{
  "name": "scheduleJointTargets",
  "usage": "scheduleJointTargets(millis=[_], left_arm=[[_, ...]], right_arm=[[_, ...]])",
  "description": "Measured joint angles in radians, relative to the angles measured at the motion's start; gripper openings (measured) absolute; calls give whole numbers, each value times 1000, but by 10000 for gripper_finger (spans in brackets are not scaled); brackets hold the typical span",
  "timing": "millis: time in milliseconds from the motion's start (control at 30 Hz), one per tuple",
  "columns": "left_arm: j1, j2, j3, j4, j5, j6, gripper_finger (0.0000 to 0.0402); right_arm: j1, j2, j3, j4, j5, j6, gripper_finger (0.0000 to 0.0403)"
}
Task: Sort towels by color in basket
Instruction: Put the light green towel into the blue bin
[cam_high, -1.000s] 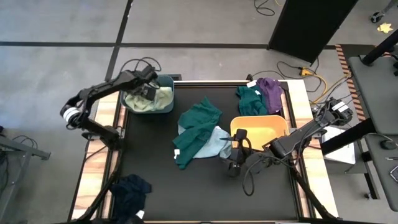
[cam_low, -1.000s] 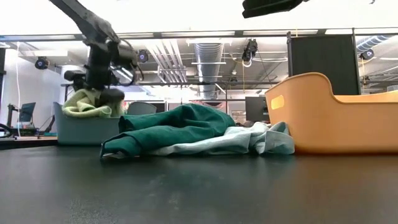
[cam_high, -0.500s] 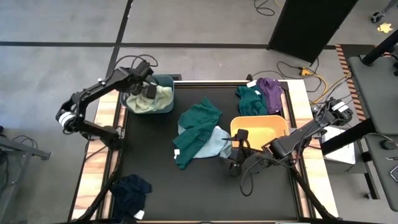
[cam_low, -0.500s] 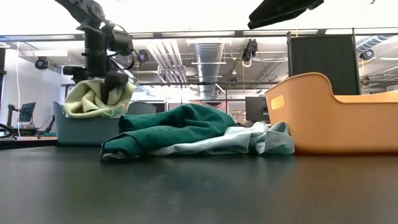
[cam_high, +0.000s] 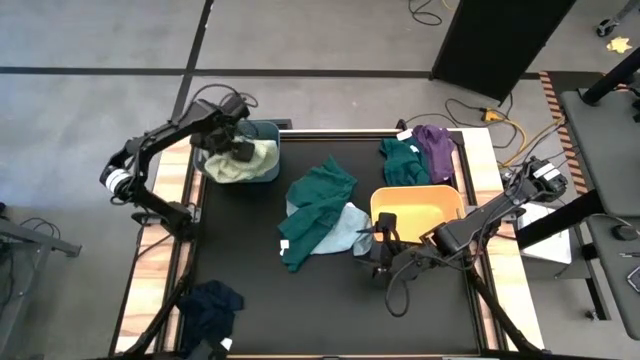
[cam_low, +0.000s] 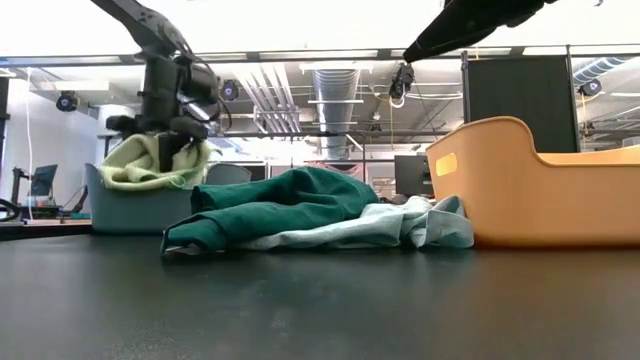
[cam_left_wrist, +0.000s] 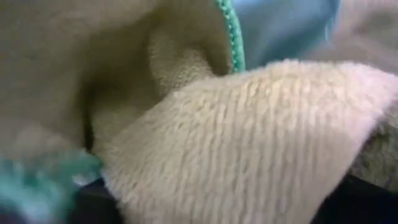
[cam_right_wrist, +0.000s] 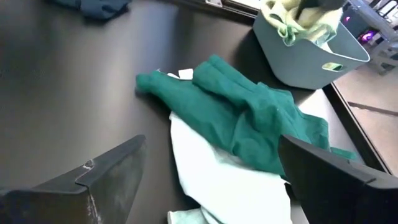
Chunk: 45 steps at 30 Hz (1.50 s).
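Note:
The pale green towel hangs over the rim of the blue-grey basket, so next I open my left gripper, take the overhanging folds (cam_low: 128, 172) and tuck them down inside the basket.
My left gripper (cam_high: 240, 148) is down in the blue-grey basket (cam_high: 270, 172) at the table's far left, shut on the pale green towel (cam_low: 150, 165) that lies heaped there. That towel (cam_left_wrist: 249, 143) fills the left wrist view. My right gripper (cam_high: 384, 248) hovers open at the orange basket's (cam_high: 415, 210) near left corner, its fingers spread wide (cam_right_wrist: 211, 142). Ahead of it, a dark teal-green towel (cam_right_wrist: 242, 112) lies crumpled over a light blue towel (cam_right_wrist: 217, 168) in mid table. My left gripper (cam_low: 168, 150) comes from above, pointing down into the pale green towel's upper folds (cam_low: 190, 155). The cloth bunches around the fingers and hides the place of contact. The rest of the towel lies slack in the blue-grey basket (cam_low: 130, 210) and over its rim.
A second teal-green towel (cam_high: 403, 160) and a purple towel (cam_high: 437, 150) lie at the far right edge. A navy towel (cam_high: 210, 305) hangs at the near left corner. Bare black table lies along the near side, between the navy towel and my right gripper.
My left gripper rose from deep in the blue-grey basket, drawing the pale green towel up into a peak. It then turned a little, and the towel's top sank back somewhat. My right arm tilted where it shows at the top of the low view.

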<state>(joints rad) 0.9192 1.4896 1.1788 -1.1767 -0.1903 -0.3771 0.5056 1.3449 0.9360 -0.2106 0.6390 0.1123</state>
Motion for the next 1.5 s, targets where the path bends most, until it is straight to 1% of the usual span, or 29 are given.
scheduleJointTargets(millis=[100, 167, 233, 267, 300, 367, 500, 700, 867, 967, 1067, 1133, 1200, 1300, 1400, 1500], left_arm=[[5, -1, 40, -3, -13, -11, 181], [5, -1, 49, -13, -2, -12, 122], [4, -1, 51, -22, -1, -14, 53], [4, -1, 50, -24, -2, -21, 29], [5, -1, 48, -28, -2, -27, 18], [5, -1, 38, -41, -8, -26, 24], [5, -2, 35, -82, -43, -46, 63], [5, -14, 35, -118, -43, -47, 151], [2, -52, 42, -143, 8, 6, 225], [2, -79, 92, -173, 18, 11, 250], [-1, -115, 152, -185, 20, 3, 258], [-11, -138, 177, -185, 26, -11, 257], [-24, -157, 181, -173, 18, -16, 247], [-40, -172, 117, -104, -33, -55, 210], [-40, -165, -28, 14, -34, -86, 144], [-40, -139, -187, 160, -33, -103, 55]], right_arm=[[0, 0, -3, 0, 0, 0, 354], [0, 0, -3, 4, 0, 7, 354], [0, 0, -3, 7, 2, 9, 354], [0, 0, -3, 7, 6, 8, 354], [0, 0, -3, 7, 7, 8, 354], [0, 0, -3, 7, 7, 8, 354], [0, 0, -5, 4, 8, 23, 354], [0, 0, -13, -2, 8, 56, 354], [0, 0, -14, -2, 8, 67, 354], [-1, 0, -14, -3, 8, 74, 354], [-3, 0, -14, -1, 7, 74, 354], [-3, 0, -14, -1, 7, 72, 354], [-3, 0, -14, -1, 7, 74, 354], [-3, 0, -14, -1, 8, 79, 354], [-3, 0, -14, -2, 7, 79, 352], [-3, 0, -15, -4, -4, 78, 349]])
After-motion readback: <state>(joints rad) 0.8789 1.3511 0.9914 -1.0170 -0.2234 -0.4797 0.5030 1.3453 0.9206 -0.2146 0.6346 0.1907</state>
